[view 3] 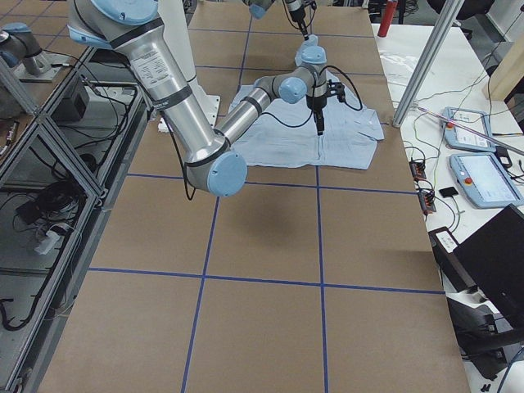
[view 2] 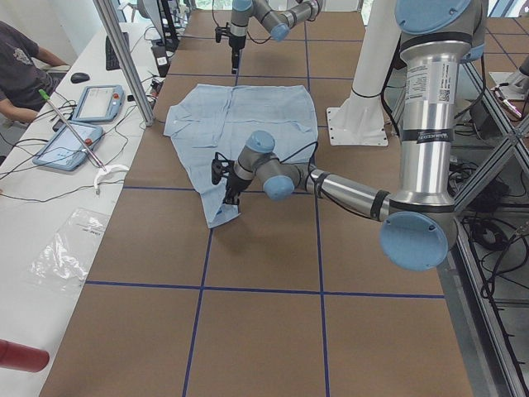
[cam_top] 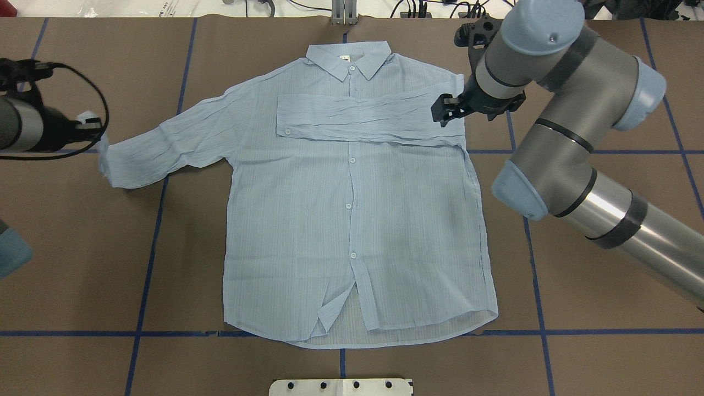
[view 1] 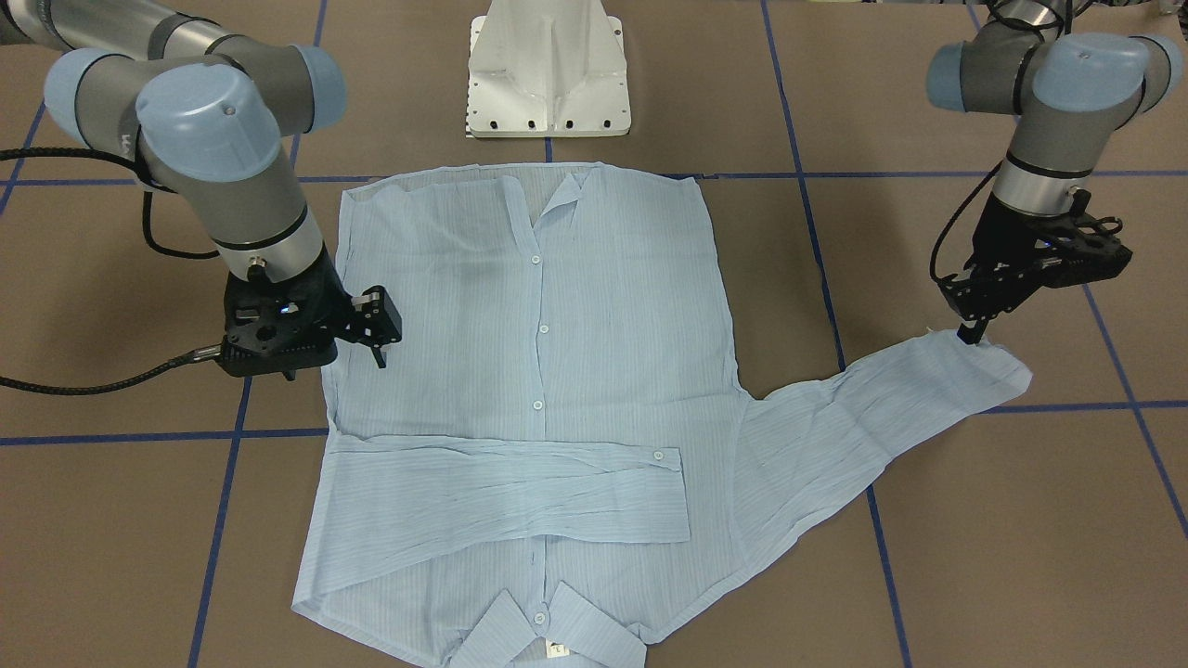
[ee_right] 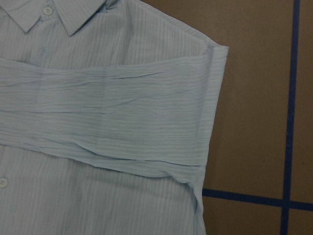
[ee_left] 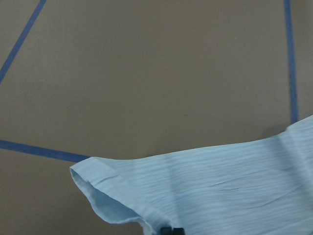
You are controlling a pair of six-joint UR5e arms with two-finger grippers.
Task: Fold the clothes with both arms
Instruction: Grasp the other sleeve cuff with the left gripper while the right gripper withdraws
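My left gripper is holding the shirt's cuff. It will let go of it on the shirt front beside the folded sleeve's shoulder end point(view 1: 419, 391), toward the shirt's hem.
The light-blue shirt point(view 1: 538, 325) lies flat, buttons up, collar point(cam_top: 347, 58) at the far side from the robot. One sleeve point(cam_top: 363, 118) is folded across the chest. The other sleeve point(view 1: 863, 408) stretches out to the robot's left. My left gripper point(view 1: 970, 336) is shut on that sleeve's cuff point(ee_left: 195, 191), whose edge is slightly raised off the table. My right gripper point(view 1: 376, 325) is open and empty, hovering above the shirt's side edge by the folded sleeve's shoulder point(ee_right: 210, 98); no fingers show in the right wrist view.
The white pedestal base point(view 1: 548, 74) stands just beyond the shirt's hem. Blue tape lines point(cam_top: 148, 264) cross the brown table. An operators' bench with tablets point(view 2: 91, 103) and a seated person point(view 2: 21, 70) runs along the far side.
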